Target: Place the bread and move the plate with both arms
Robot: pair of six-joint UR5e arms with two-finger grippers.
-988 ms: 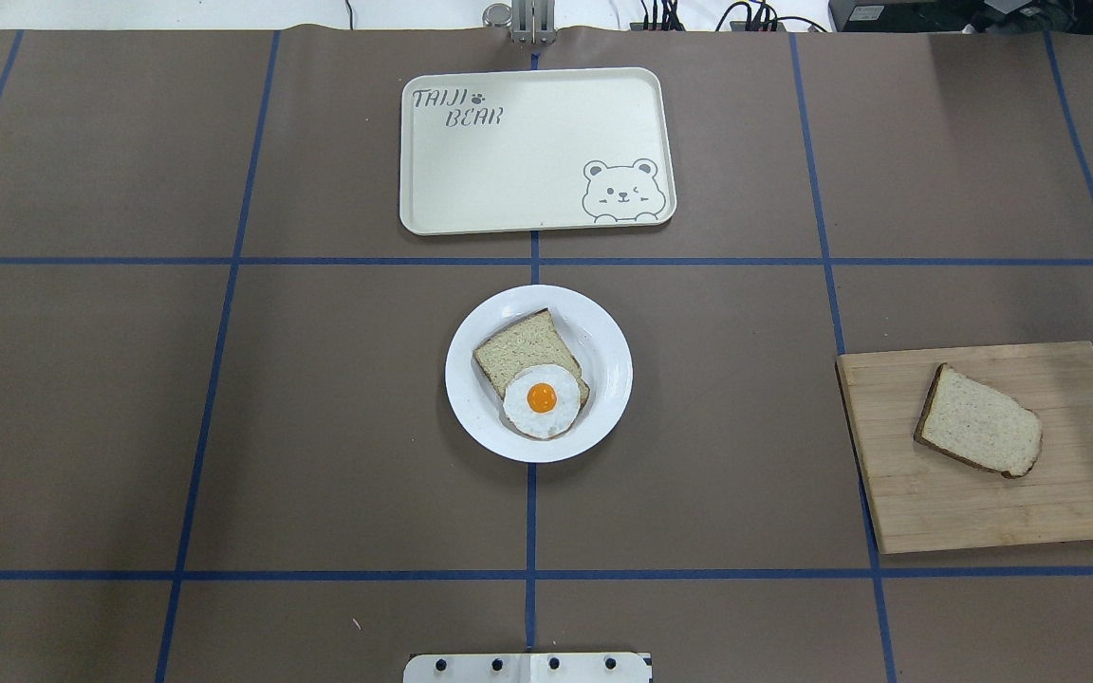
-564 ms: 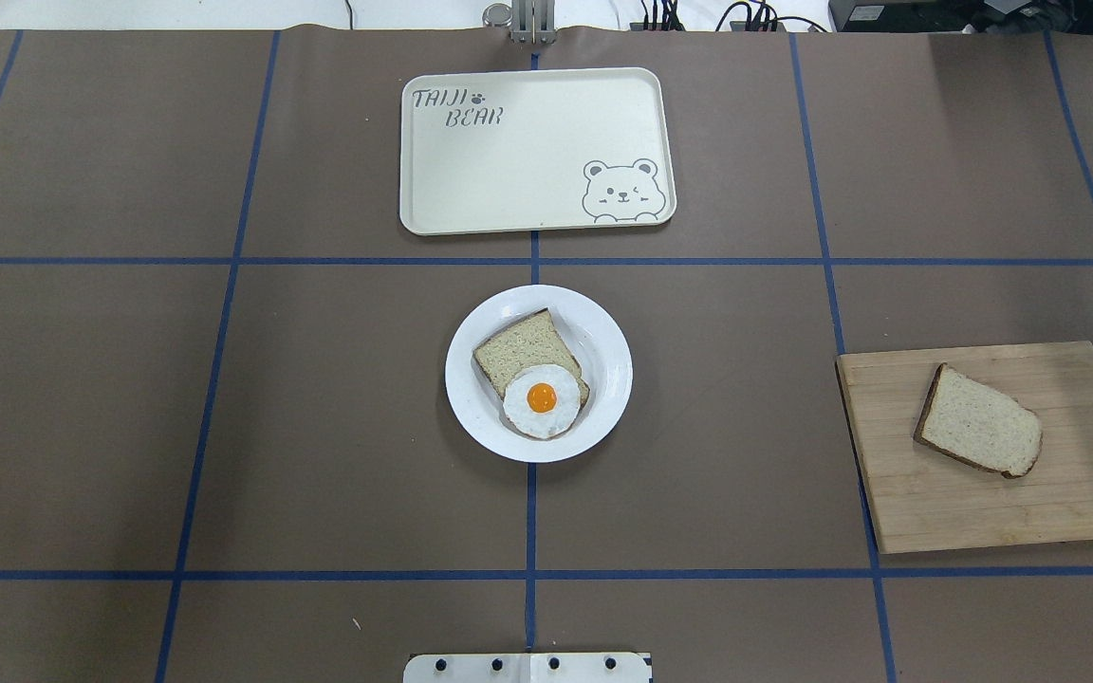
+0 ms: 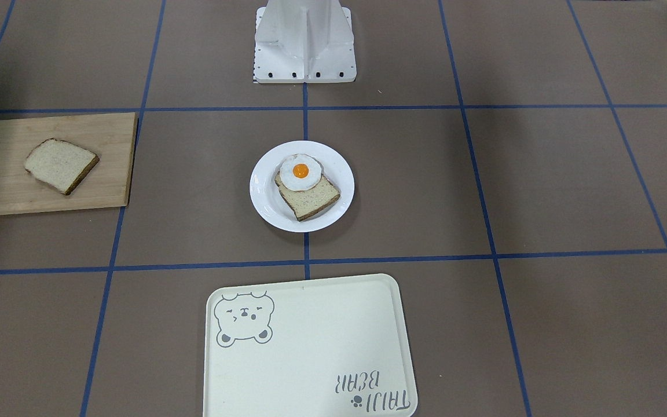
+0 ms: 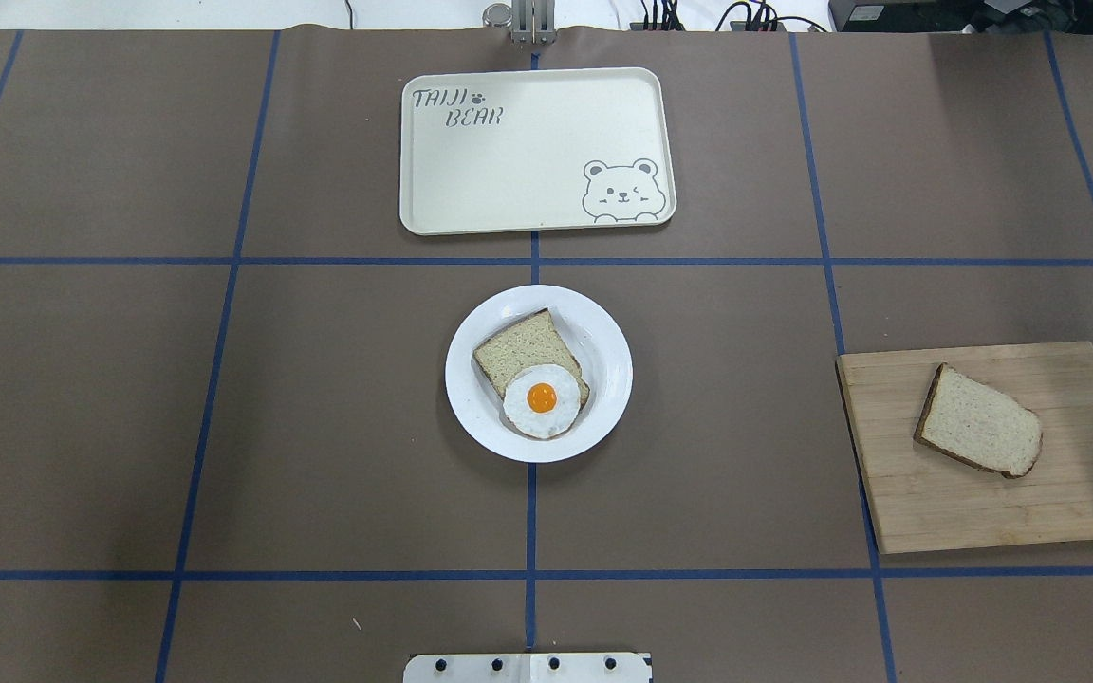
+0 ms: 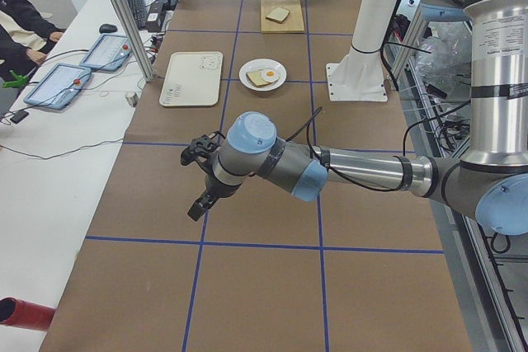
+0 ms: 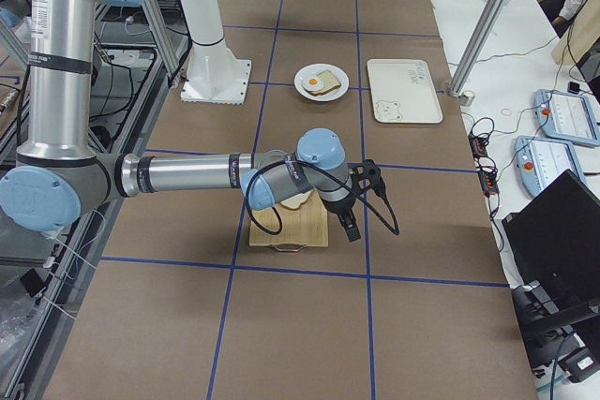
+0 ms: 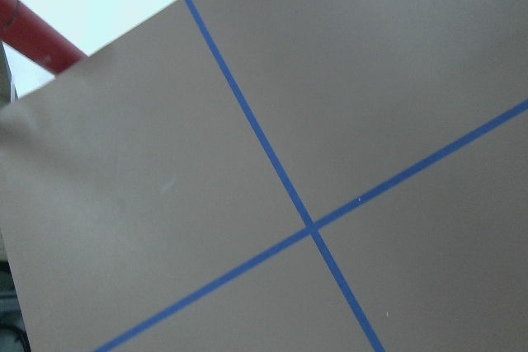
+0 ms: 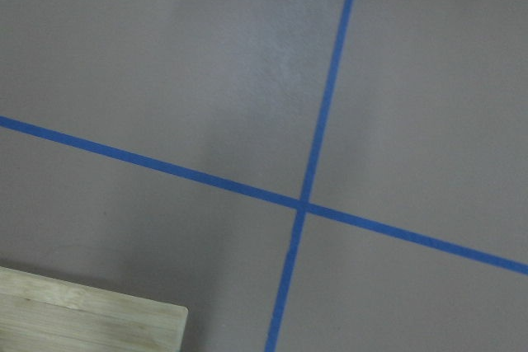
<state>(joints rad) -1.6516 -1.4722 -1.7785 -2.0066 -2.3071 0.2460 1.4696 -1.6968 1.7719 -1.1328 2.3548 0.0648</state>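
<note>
The robot's right gripper should close on the edge of the bread [image 3: 29, 161] that faces the wooden cutting board's metal handle.
The bread [image 4: 978, 434] lies on a wooden cutting board at the table's right side; it also shows in the front view [image 3: 60, 165]. The white plate [image 4: 603, 332] sits at the table's centre and holds a second slice [image 4: 518, 346] with a fried egg [image 4: 542, 398]. No gripper shows in the overhead or front views. The left gripper [image 5: 196, 180] hangs above bare table, far from the plate. The right gripper [image 6: 361, 201] hovers beside the cutting board, its arm partly covering the bread. I cannot tell whether either gripper is open or shut.
A cream tray [image 4: 537, 74] with a bear drawing lies beyond the plate. The cutting board [image 4: 983, 512] has a metal handle at its right edge; its corner shows in the right wrist view [image 8: 82, 319]. The robot base [image 3: 304, 46] stands behind the plate. Operators' tablets [image 5: 58, 84] lie along the far side.
</note>
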